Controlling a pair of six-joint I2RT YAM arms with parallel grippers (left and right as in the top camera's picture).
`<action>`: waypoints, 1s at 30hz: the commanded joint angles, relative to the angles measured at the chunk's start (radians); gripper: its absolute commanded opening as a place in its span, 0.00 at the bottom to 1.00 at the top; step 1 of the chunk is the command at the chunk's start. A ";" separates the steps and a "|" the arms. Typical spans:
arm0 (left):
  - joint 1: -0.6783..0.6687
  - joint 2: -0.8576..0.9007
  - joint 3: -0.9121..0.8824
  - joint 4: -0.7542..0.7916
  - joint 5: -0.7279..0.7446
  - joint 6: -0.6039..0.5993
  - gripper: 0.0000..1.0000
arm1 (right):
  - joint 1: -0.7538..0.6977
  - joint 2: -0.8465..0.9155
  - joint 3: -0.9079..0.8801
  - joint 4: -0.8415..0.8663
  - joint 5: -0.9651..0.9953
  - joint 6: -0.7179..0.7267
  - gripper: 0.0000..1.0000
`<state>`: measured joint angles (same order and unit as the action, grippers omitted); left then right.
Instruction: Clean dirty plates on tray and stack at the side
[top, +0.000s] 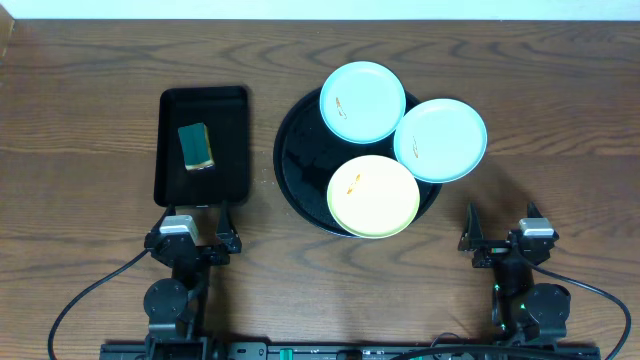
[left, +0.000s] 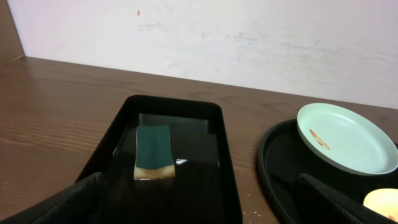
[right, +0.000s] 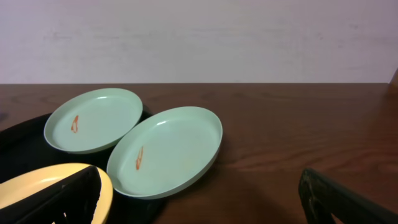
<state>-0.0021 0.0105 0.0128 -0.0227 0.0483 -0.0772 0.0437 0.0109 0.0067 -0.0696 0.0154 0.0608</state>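
Note:
The robot's left gripper should next move to the green and yellow sponge's middle (top: 196, 146) (left: 154, 148) in the rectangular black tray and close there, because the plates need cleaning.
The round black tray (top: 296, 160) holds three plates with orange smears: a mint-blue plate (top: 362, 101) at the back, a second mint-blue plate (top: 440, 139) overhanging the tray's right rim, and a pale yellow plate (top: 373, 195) at the front. In the right wrist view the back plate (right: 93, 119), the right plate (right: 166, 149) and the yellow plate (right: 43, 190) show. The left wrist view shows the tray (left: 280, 165) and the back plate (left: 346, 138). My left gripper (top: 192, 222) and right gripper (top: 503, 226) are open and empty near the front edge.
A rectangular black tray (top: 170, 140) left of the round tray holds a green and yellow sponge (top: 196, 145), also in the left wrist view (left: 153, 152). Bare wooden table (top: 80, 120) lies around both trays.

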 joint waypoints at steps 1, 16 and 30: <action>0.002 -0.004 -0.009 -0.048 -0.027 0.013 0.95 | 0.009 -0.003 -0.001 -0.003 0.003 0.013 0.99; 0.002 -0.005 -0.009 -0.047 -0.027 0.013 0.95 | 0.009 -0.003 -0.001 -0.003 0.003 0.013 0.99; 0.001 0.332 0.610 -0.430 0.018 0.003 0.95 | 0.009 -0.003 -0.001 -0.003 0.003 0.013 0.99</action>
<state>-0.0021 0.1612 0.3496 -0.3653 0.0536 -0.1516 0.0437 0.0116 0.0067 -0.0677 0.0154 0.0608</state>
